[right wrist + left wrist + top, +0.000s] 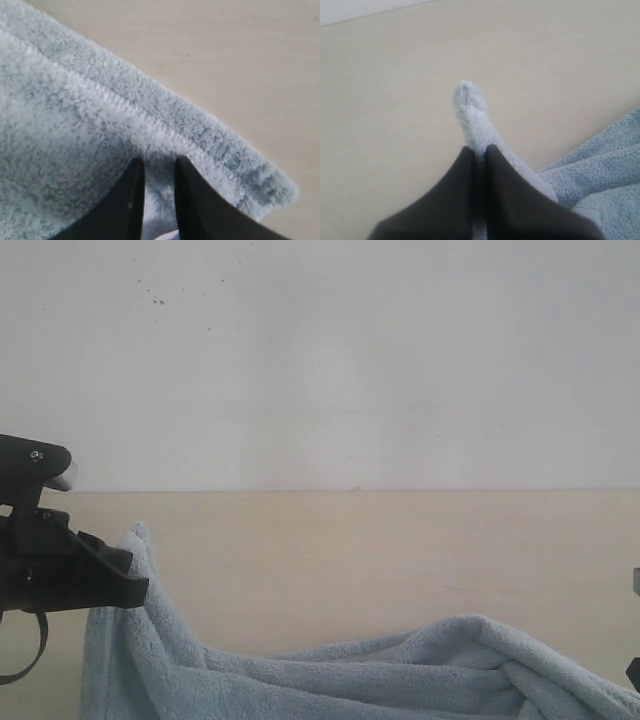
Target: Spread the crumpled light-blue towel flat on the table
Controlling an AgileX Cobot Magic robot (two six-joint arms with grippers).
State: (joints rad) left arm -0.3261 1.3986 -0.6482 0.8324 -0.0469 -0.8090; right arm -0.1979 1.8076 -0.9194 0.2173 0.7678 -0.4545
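Note:
I will open my right gripper, which sits on a fold inward from the towel's corner, and take the towel's loose tip [281, 192] before both grippers lift the towel.
The light-blue towel [330, 675] lies bunched along the near edge of the beige table [400, 540]. Its left corner [138, 540] is raised off the table. My left gripper [135, 585] is shut on that corner; in the left wrist view the towel tip [470, 110] sticks out past the closed left gripper [479, 151]. My right gripper [159, 164] is pinched on a fold of the towel [75, 125] close to its hemmed edge [150, 120], with pile filling the narrow gap between the fingers. Only dark slivers of the right arm [634, 675] show at the exterior view's right edge.
A white speckled wall [320, 360] rises behind the table. Bare tabletop [395, 100] stretches beyond the left gripper and past the towel's hem [225, 50] on the right side. A black cable loop [30, 655] hangs under the left arm.

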